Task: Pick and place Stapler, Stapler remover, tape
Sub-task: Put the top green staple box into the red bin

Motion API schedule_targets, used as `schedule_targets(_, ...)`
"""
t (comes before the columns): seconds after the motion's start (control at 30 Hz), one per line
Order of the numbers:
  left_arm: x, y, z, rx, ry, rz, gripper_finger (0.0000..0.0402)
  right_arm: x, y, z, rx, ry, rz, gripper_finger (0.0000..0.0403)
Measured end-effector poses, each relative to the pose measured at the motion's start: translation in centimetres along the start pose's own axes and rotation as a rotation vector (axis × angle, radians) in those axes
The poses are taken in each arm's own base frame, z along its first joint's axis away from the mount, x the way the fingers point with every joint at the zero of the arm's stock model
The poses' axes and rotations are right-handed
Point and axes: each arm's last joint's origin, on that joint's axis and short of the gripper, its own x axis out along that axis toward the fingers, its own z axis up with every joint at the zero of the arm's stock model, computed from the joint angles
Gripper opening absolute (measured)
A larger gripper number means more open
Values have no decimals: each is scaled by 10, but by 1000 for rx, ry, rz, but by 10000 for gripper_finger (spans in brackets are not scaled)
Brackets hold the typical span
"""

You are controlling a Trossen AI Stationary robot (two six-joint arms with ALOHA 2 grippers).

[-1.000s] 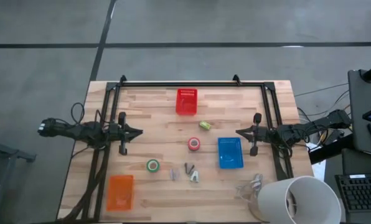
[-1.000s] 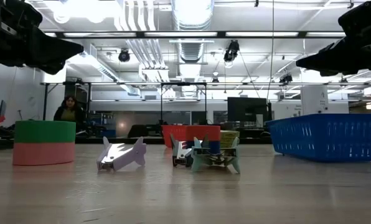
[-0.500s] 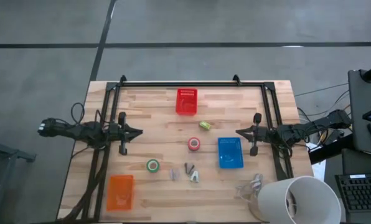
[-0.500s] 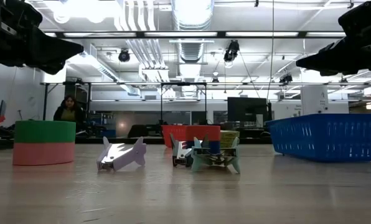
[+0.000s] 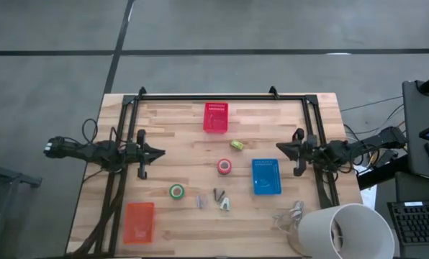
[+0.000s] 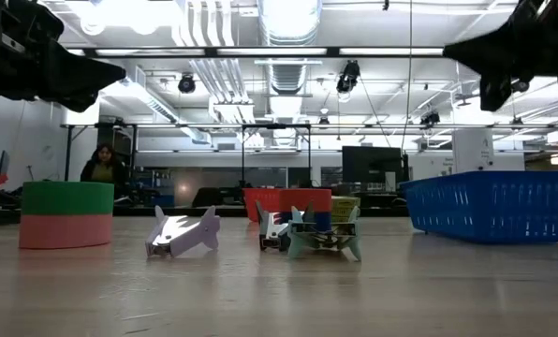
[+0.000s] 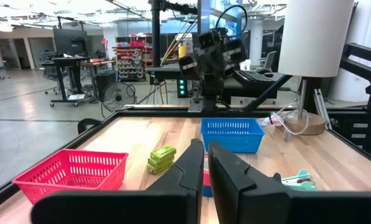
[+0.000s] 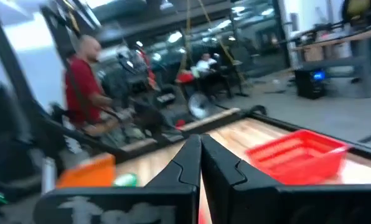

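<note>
The yellow-green box lies between the red basket and the red tape roll, and next my right gripper will close on the long sides [image 5: 236,144] of this box.
The yellow-green stack of blocks [image 5: 237,144] lies flat mid-table, also showing in the left wrist view [image 7: 162,158]. The red tape roll [image 5: 224,167] and the green tape roll [image 5: 176,191] lie flat nearer the front. Three stapler removers [image 5: 217,198] stand close together near the front edge [image 6: 324,236]. My left gripper [image 5: 163,152] hovers slightly open at the table's left, pointing level toward the middle. My right gripper [image 5: 278,147] hovers shut at the right, its tip raised [image 6: 457,45]. Neither touches anything.
A red basket [image 5: 215,117] stands at the far middle, a blue basket [image 5: 265,176] at the right and an orange basket [image 5: 139,221] at the near left. A white lamp [image 5: 344,230] sits at the near right corner. A black frame [image 5: 207,96] rims the table. A person [image 8: 83,81] stands beyond it.
My right gripper has risen, tipped its fingers upward and rolled about its own axis, drawing slightly back toward the table's right edge. It stays shut. Nothing on the table has moved.
</note>
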Motion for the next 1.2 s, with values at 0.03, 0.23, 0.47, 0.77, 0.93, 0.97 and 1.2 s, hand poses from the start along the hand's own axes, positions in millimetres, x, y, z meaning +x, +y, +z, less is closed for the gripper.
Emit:
schedule_targets(0.03, 0, 0, 0, 0, 0, 0, 26, 1, 1, 2, 9, -18, 4, 8)
schedule_targets(0.23, 0, 0, 0, 0, 0, 0, 26, 13, -2, -9, 25, 39, -62, 8)
schedule_targets(0.47, 0, 0, 0, 0, 0, 0, 26, 42, 7, -17, 6, 199, -120, 8)
schedule_targets(0.77, 0, 0, 0, 0, 0, 0, 26, 111, 39, -7, -170, 374, -163, 19)
schedule_targets(0.93, 0, 0, 0, 0, 0, 0, 26, 145, 44, -2, -264, 534, -244, 74)
schedule_targets(0.97, 0, 0, 0, 0, 0, 0, 26, 150, 44, -1, -280, 566, -260, 89)
schedule_targets(1.2, 0, 0, 0, 0, 0, 0, 26, 174, 28, -13, -397, 692, -335, 209)
